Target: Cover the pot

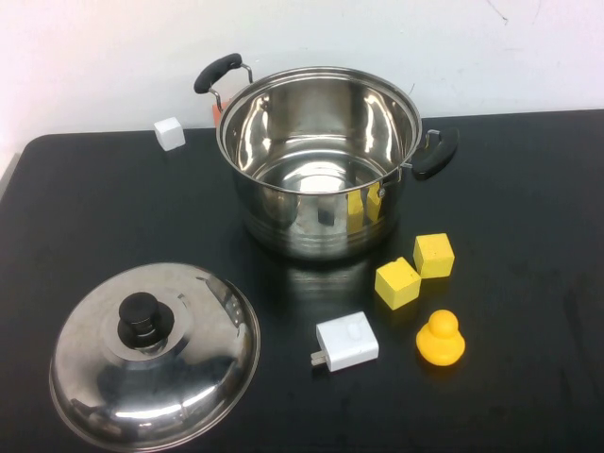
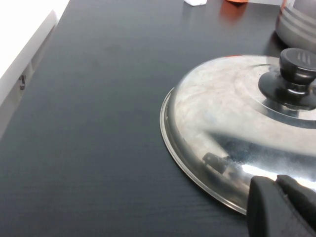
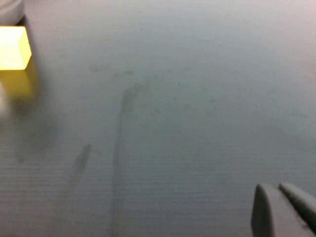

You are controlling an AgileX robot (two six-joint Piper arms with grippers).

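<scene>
Next, my left gripper goes to the lid's black knob [image 1: 142, 316] [image 2: 298, 66] and closes there, because the knob lets it lift the lid onto the pot.
The pot [image 1: 321, 160] is a large shiny steel stockpot with two black handles. It stands open and empty at the back middle of the black table. Its domed steel lid [image 1: 156, 354] with a black knob [image 1: 142, 316] lies on the table at the front left, apart from the pot. Neither gripper shows in the high view. In the left wrist view my left gripper [image 2: 276, 185] is shut and empty, just over the near rim of the lid [image 2: 222, 108], short of the knob [image 2: 294, 74]. In the right wrist view my right gripper [image 3: 279, 190] is shut and empty over bare table.
Two yellow blocks [image 1: 397, 282] [image 1: 433, 255], a yellow duck [image 1: 440, 340] and a white plug adapter [image 1: 346, 343] lie in front of and right of the pot. A white cube [image 1: 169, 133] sits at the back left. One yellow block [image 3: 12, 48] shows in the right wrist view.
</scene>
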